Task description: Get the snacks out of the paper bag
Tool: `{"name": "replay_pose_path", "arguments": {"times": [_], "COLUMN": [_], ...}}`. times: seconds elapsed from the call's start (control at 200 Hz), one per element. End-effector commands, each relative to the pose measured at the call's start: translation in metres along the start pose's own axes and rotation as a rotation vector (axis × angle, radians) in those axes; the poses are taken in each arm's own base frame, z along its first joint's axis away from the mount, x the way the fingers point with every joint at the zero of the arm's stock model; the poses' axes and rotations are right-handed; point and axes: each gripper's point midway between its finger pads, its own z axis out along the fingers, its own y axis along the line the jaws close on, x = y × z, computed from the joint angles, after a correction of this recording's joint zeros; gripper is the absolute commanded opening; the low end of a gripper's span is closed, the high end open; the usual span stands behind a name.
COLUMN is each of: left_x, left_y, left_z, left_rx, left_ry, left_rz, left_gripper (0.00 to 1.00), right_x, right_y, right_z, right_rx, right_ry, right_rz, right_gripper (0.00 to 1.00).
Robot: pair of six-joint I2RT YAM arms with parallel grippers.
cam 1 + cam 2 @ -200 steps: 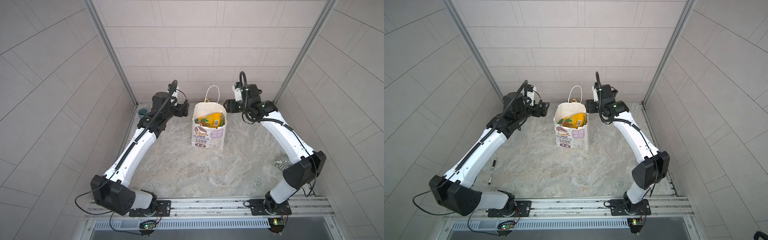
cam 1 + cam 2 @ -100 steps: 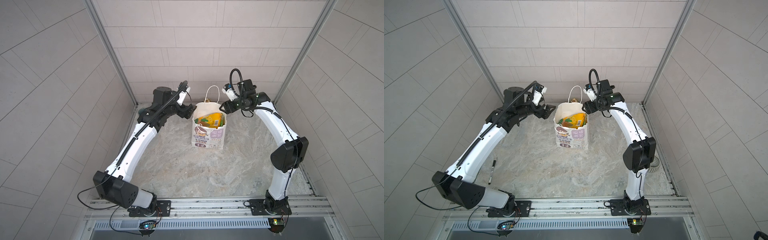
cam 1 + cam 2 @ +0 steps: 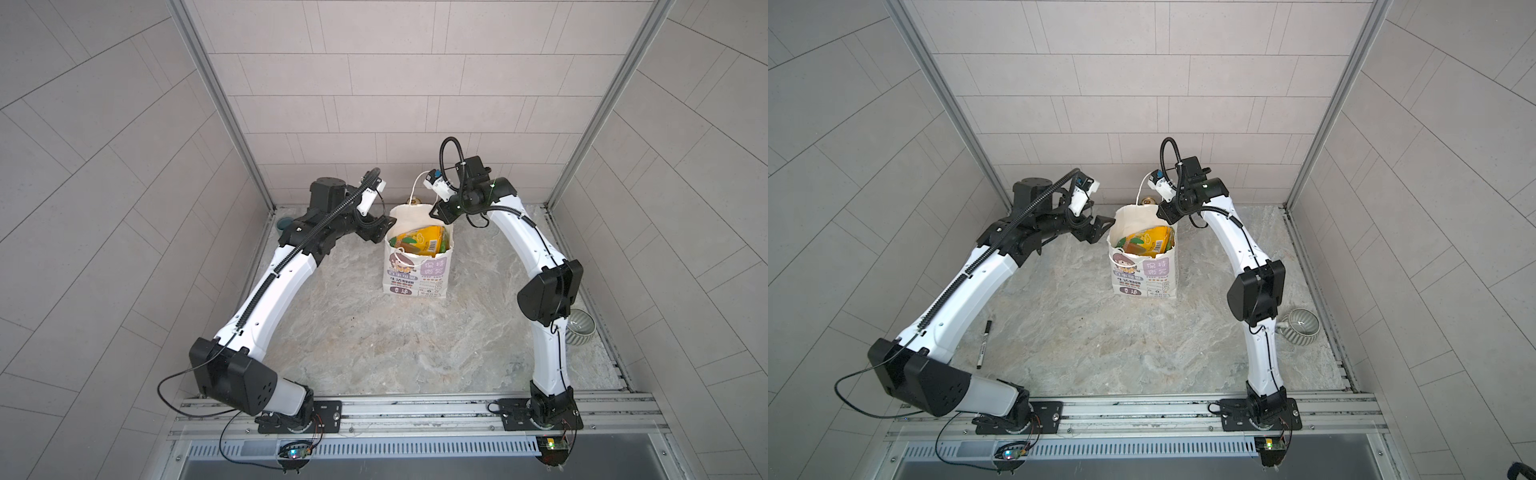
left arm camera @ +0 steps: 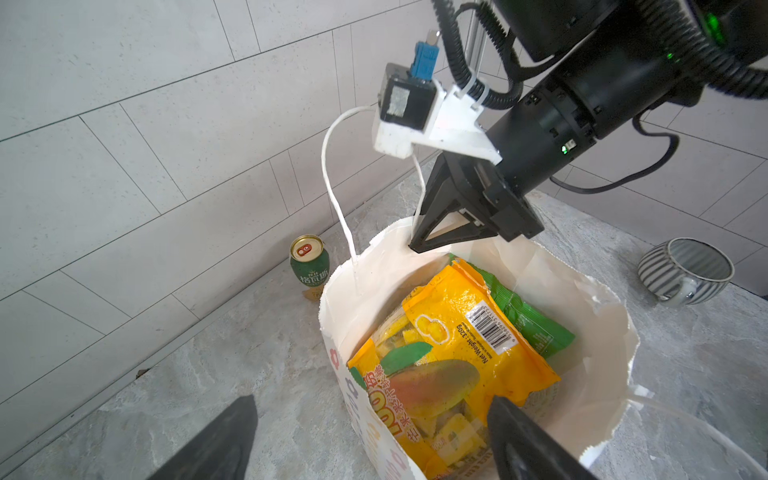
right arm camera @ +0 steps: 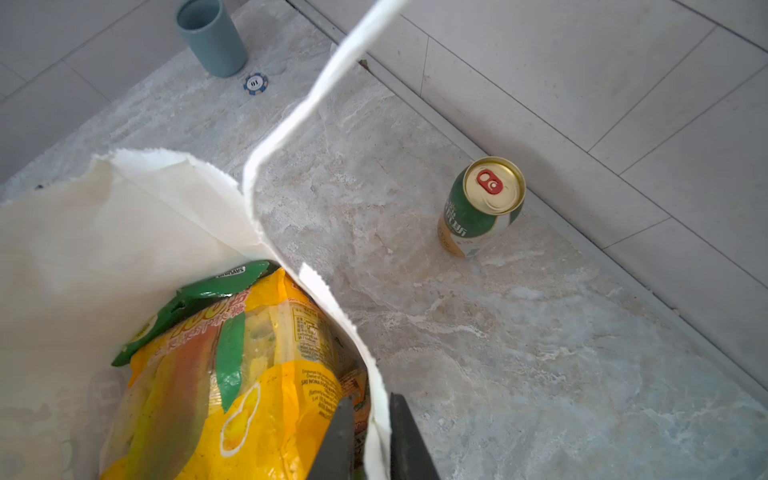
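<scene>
I need to next reach my left gripper into the paper bag and close it on the yellow-orange packet's edge (image 3: pixel 438 244) (image 4: pixel 517 342) next to its barcode.
The white paper bag (image 3: pixel 417 272) (image 3: pixel 1144 274) stands upright at the back middle in both top views, its mouth open. Snacks fill it: a yellow-orange packet (image 4: pixel 449 357) (image 5: pixel 232 395) on top, and a green packet (image 4: pixel 528 320) (image 5: pixel 208 286) behind it. My right gripper (image 5: pixel 371 399) (image 3: pixel 438 214) (image 4: pixel 415 247) is nearly shut on the bag's far right rim, with the white paper between its fingers. At the bag's left wall my left gripper (image 4: pixel 372 401) (image 3: pixel 380 228) is open, one finger outside the bag and one over the packets.
A green-gold can (image 4: pixel 309 266) (image 5: pixel 482 208) stands behind the bag by the wall. A grey-blue cup (image 5: pixel 212 37) (image 3: pixel 284 224) and a chip (image 5: pixel 255 83) sit at the back left. A striped mug (image 3: pixel 1300 330) lies at the right and a marker (image 3: pixel 984 343) at the left.
Both arms have closed in on the bag. My right gripper has dropped to the rim and nearly closed on it. My left gripper has moved right to the bag's left wall, still open.
</scene>
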Motion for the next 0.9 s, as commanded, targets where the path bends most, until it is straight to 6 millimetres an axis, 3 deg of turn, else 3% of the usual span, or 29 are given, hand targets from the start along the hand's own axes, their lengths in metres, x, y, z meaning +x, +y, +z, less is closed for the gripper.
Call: {"name": "replay_pose_path", "arguments": {"times": [0.0, 0.06, 0.305, 0.59, 0.756, 0.896], "left_x": [-0.005, -0.006, -0.017, -0.043, -0.045, -0.045], "left_y": [0.001, 0.004, 0.021, 0.029, 0.028, 0.022], "left_z": [0.001, 0.002, 0.008, -0.008, -0.019, -0.028], "left_rx": [-0.009, -0.022, -0.077, -0.137, -0.153, -0.149], "left_ry": [-0.025, -0.024, -0.063, -0.145, -0.163, -0.186], "left_rz": [0.024, 0.026, -0.048, -0.127, -0.14, -0.167], "left_gripper": [0.91, 0.91, 0.88, 0.89, 0.87, 0.84], "right_x": [0.008, 0.008, -0.018, -0.064, -0.078, -0.077], "right_y": [0.01, 0.007, -0.035, -0.062, -0.055, -0.027], "right_z": [-0.003, -0.004, -0.015, -0.057, -0.078, -0.08], "right_rx": [-0.029, -0.011, 0.199, 0.36, 0.36, 0.291], "right_ry": [0.046, 0.049, -0.018, -0.186, -0.244, -0.235], "right_rz": [-0.038, -0.04, -0.001, 0.037, 0.033, -0.022], "right_gripper": [0.05, 0.0, 0.0, 0.0, 0.0, 0.0]}}
